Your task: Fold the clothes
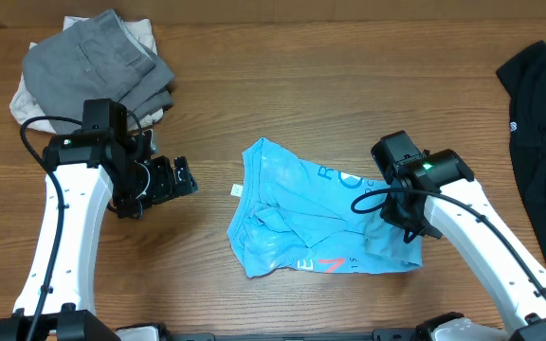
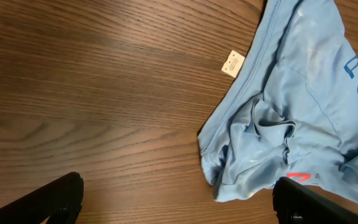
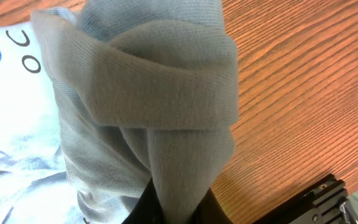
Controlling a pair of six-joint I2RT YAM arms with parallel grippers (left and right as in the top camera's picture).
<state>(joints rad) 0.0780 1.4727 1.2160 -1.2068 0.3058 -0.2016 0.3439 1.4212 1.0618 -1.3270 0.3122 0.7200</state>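
Observation:
My right gripper is to release the bunched fold on the middle of the light blue T-shirt (image 1: 317,224), behind its red print, where I will let it go.
A light blue T-shirt (image 1: 311,223) with white and dark print lies crumpled on the wooden table, center right. It also shows in the left wrist view (image 2: 291,118), with a small white tag (image 2: 232,63) beside its edge. My right gripper (image 1: 408,225) is shut on a bunched fold of the T-shirt (image 3: 166,93) at its right edge. My left gripper (image 1: 180,178) is open and empty, left of the T-shirt, apart from it; its fingers show at the bottom of the left wrist view (image 2: 176,205).
A pile of grey and off-white garments (image 1: 98,62) lies at the back left. A black garment (image 1: 543,104) lies at the right edge. The wooden table (image 1: 282,76) stretches between them.

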